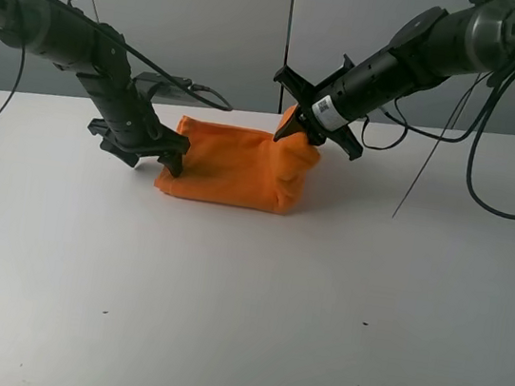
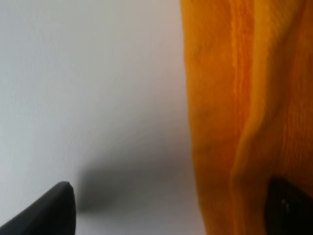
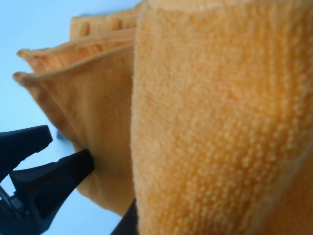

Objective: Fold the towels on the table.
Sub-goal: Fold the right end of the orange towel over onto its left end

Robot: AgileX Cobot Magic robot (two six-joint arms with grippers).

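Next, my right gripper lets go of the raised towel end on the flat part of the orange towel (image 1: 213,155), close to my left gripper.
The orange towel (image 1: 232,166) lies folded in a thick bundle at the back middle of the white table (image 1: 239,325). My left gripper (image 1: 157,160) is open and low at the towel's left edge. In the left wrist view (image 2: 168,210) one fingertip (image 2: 49,213) is over bare table and the other (image 2: 288,205) is against the cloth (image 2: 230,98). My right gripper (image 1: 297,129) is shut on the towel's right end and holds it raised in a peak. In the right wrist view (image 3: 93,205) terry folds (image 3: 210,122) hang close and hide most of the jaws. No label shows on the towel.
Black cables (image 1: 499,179) loop down from the right arm onto the back right of the table. A grey wall (image 1: 215,14) stands behind the table's far edge. White tabletop with a few dark specks (image 1: 364,323) stretches in front of the towel.
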